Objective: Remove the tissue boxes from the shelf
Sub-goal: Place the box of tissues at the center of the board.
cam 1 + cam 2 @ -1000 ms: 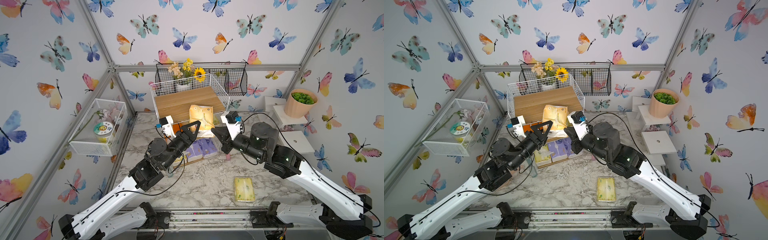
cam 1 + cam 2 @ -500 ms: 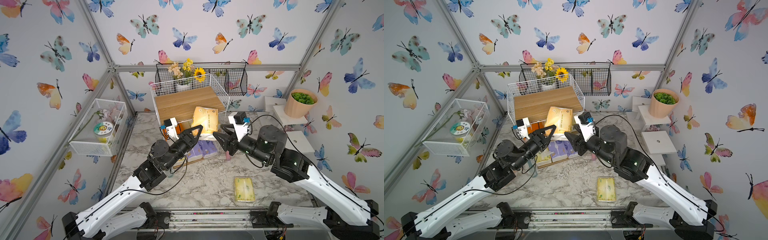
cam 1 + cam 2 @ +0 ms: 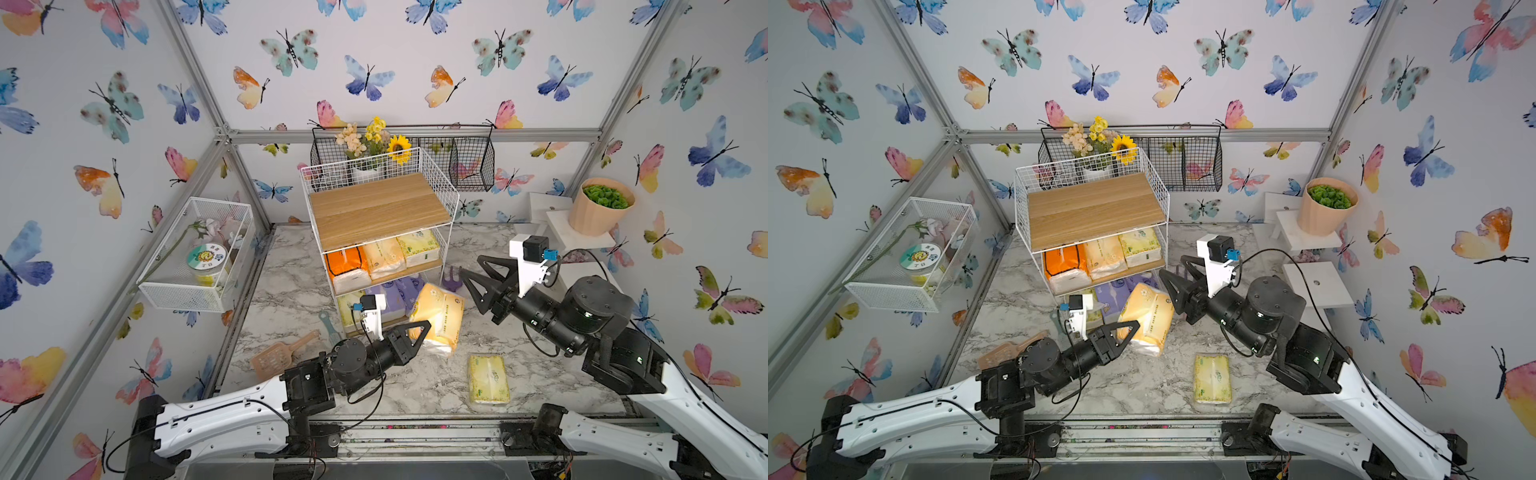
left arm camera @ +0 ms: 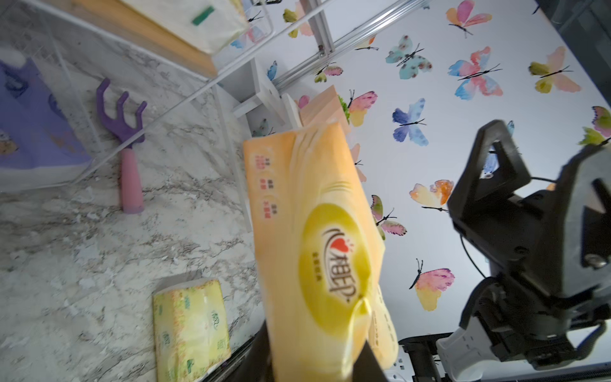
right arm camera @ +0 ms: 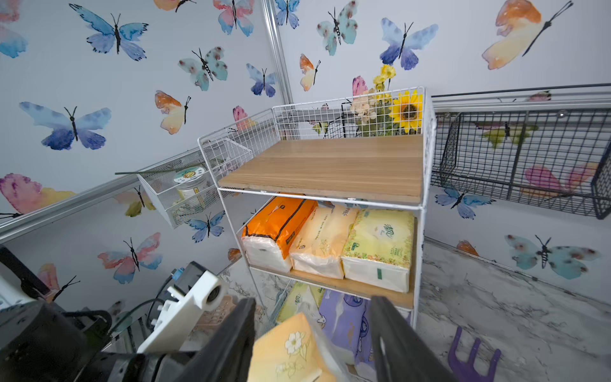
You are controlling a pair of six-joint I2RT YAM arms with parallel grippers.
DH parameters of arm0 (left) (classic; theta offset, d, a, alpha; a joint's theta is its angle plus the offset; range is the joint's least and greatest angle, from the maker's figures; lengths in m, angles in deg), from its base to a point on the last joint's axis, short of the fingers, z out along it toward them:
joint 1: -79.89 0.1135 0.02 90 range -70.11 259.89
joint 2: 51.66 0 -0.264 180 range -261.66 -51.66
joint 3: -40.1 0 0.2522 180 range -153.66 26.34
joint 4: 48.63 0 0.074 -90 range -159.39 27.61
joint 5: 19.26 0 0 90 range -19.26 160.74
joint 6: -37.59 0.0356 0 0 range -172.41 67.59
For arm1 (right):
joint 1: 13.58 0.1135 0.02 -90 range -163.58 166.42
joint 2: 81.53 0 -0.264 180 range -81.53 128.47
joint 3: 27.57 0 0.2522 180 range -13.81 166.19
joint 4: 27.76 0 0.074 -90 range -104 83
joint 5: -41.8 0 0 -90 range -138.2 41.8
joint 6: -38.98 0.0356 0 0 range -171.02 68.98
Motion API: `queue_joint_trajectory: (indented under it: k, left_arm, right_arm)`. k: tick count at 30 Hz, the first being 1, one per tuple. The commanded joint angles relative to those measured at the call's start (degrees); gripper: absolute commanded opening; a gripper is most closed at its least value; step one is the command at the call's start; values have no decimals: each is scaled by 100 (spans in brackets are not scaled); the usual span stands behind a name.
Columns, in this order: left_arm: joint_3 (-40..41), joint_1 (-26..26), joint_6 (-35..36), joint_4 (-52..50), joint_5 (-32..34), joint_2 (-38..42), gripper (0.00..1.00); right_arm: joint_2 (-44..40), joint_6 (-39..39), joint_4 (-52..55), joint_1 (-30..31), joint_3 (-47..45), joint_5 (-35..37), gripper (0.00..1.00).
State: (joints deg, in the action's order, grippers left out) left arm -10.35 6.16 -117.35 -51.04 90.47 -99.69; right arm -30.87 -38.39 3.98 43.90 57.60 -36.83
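The robot's left gripper should release the peach tissue pack on the table (image 3: 450, 380) (image 4: 119, 353) next to the yellow-green pack, toward the scoop.
My left gripper (image 3: 424, 332) (image 3: 1133, 328) is shut on the lower end of a peach tissue pack (image 3: 440, 316) (image 4: 317, 238), which hangs tilted above the table in front of the shelf's (image 3: 378, 208) bottom board. Just right of the pack, my right gripper (image 3: 469, 264) (image 5: 312, 314) stands open and apart from it. The middle board carries an orange pack (image 3: 345, 264), a peach one (image 3: 382, 257) and a yellow-green one (image 3: 417, 247). Purple packs (image 3: 395, 291) lie on the bottom board. One yellow-green pack (image 3: 488, 378) lies on the table.
A purple toy rake (image 3: 452, 280) lies beside the shelf's right leg. A peach scoop (image 3: 282, 353) and a teal tool (image 3: 328, 326) lie behind my left arm. White mesh box (image 3: 195, 257) on the left wall, black baskets (image 3: 469, 162) behind, plant pot (image 3: 600, 208) at back right.
My left gripper shut on the peach pack and my right gripper opened and let it go. The pack came down from the shelf's top front edge, and the right arm drew back right.
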Motion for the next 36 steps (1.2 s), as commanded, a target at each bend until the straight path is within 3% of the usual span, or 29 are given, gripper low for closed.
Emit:
queue_joint_trajectory:
  k: [1,6,13,17,25,28,32,34,36]
  left_arm:
    - [655,-97,-959,-114,575,49,23]
    - [1883,-293,-2163,798,439,-216,22]
    - [1995,-438,-2246,1045,640,-813,21]
    - [2143,-456,-2217,1887,523,-1400,22]
    - [1691,-619,-1986,3004,361,-2882,22]
    - [1270,-733,-2502,2340,460,-3372,23]
    - [887,-941,-2805,2217,715,-3809,26]
    - [600,-997,-2946,1728,753,-3960,37]
    - [399,-994,-3197,1190,738,-4054,59]
  right_arm:
    - [26,154,33,36,-176,517,59]
    - [113,350,-188,36,-689,988,59]
    - [147,852,-453,36,-1421,889,59]
    - [167,1081,-643,36,-1681,839,59]
    - [138,1180,-659,36,-1685,1085,60]
    - [82,1196,-648,36,-1699,1167,59]
    - [7,1207,-655,36,-1686,1337,60]
    - [-20,1185,-663,35,-1659,1347,60]
    - [-37,1172,-655,36,-1649,1364,60]
